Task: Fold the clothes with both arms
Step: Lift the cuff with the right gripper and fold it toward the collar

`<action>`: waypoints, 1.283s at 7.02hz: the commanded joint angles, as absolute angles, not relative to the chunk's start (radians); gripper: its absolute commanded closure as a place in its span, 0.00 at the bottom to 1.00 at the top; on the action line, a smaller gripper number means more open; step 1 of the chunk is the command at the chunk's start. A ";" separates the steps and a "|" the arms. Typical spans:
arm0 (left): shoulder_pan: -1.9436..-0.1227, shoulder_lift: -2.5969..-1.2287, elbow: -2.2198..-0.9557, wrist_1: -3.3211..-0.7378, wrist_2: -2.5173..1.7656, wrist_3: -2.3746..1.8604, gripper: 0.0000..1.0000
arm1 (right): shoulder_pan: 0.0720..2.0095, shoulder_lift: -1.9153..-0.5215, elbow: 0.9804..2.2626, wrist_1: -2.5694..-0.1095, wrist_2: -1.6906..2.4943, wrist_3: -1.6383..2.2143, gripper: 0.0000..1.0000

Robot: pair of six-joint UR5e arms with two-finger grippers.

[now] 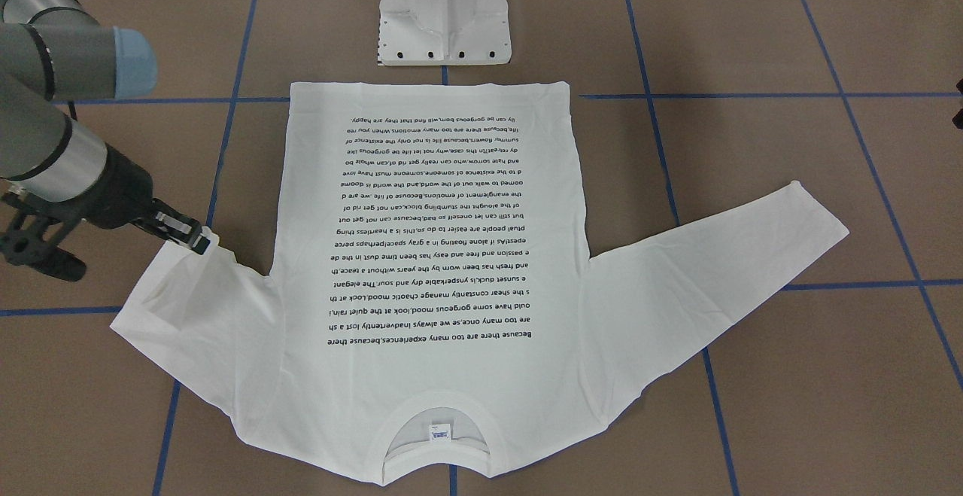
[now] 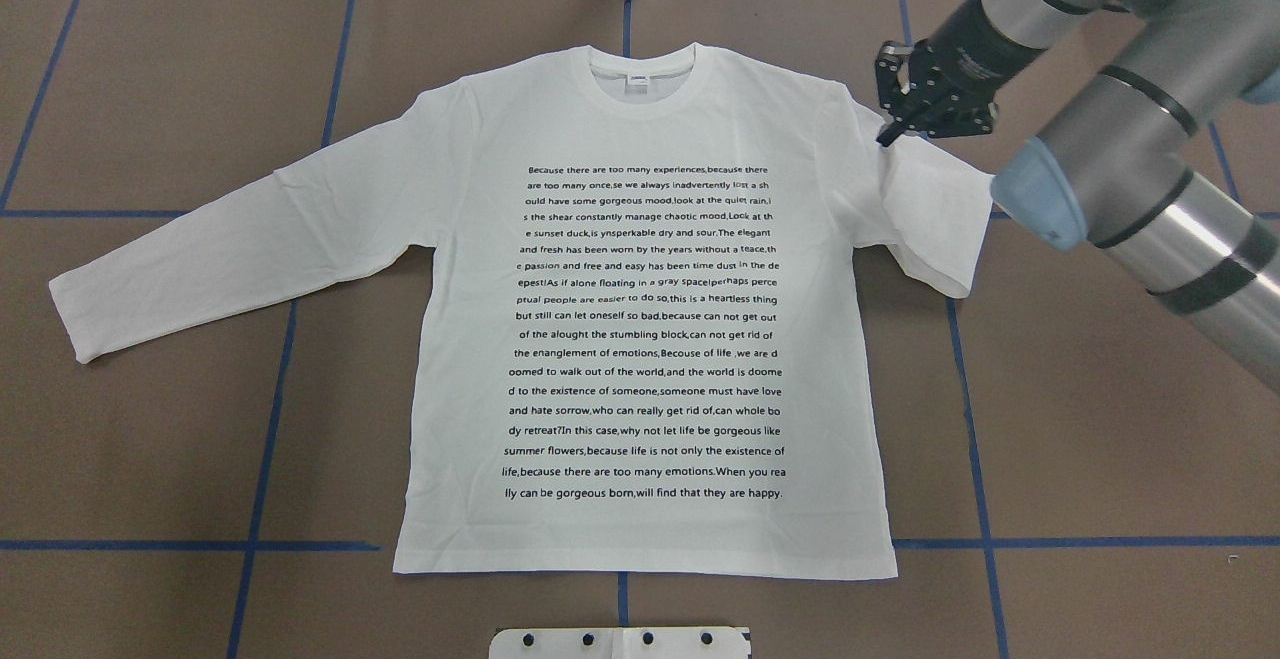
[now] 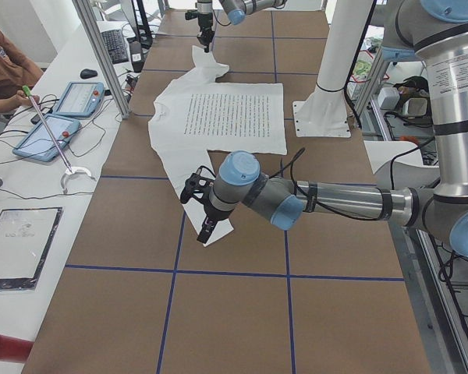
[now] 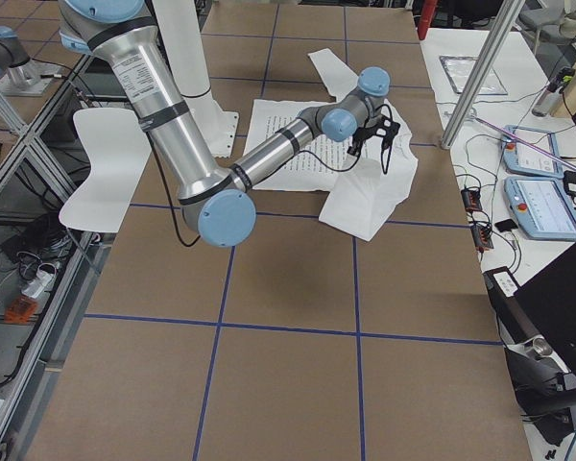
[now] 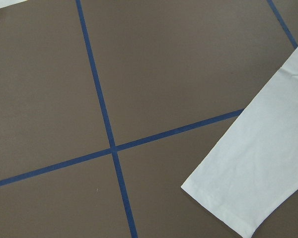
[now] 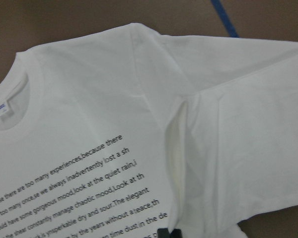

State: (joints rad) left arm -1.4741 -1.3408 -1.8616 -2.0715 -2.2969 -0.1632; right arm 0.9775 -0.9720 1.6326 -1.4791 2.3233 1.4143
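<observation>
Next, my right gripper lets go of the end of the doubled-back sleeve on the shirt's front [image 1: 575,261], by the armpit of the outstretched sleeve.
The white long-sleeved T-shirt [image 2: 640,339] lies flat with its printed text up and its collar [image 2: 640,64] at the far side. Its left sleeve [image 2: 200,249] stretches out flat. The right sleeve [image 2: 930,219] is doubled back toward the shoulder, and my right gripper [image 2: 888,134] is shut on its end, holding the cloth slightly raised [image 4: 374,187]. My left gripper [image 3: 204,226] hangs above the table near the left cuff [image 5: 238,193]. It shows in the left side view and at the right edge of the front view, and it is open.
The white pedestal base [image 1: 444,22] stands just beyond the shirt's hem. Blue tape lines [image 2: 265,439] cross the brown table. A side bench holds tablets [image 3: 62,117], and a person [image 3: 0,62] sits beside it.
</observation>
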 commanded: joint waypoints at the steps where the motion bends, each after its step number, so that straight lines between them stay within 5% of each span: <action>1: -1.474 -1.341 -1.858 -2.072 -2.296 -0.164 0.00 | 0.875 -0.676 1.377 -1.377 2.270 1.544 1.00; 3: -1.474 -1.339 -1.861 -2.072 -2.298 -0.166 0.00 | 0.731 -0.481 1.069 -1.081 2.104 1.654 1.00; 9: -1.474 -1.339 -1.861 -2.072 -2.298 -0.164 0.00 | 0.618 -0.443 1.063 -1.057 2.037 1.657 1.00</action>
State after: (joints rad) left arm -1.4742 -1.3392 -1.8601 -2.0724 -2.2978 -0.1646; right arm 0.6427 -0.4532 1.0641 -1.0655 2.0516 1.6585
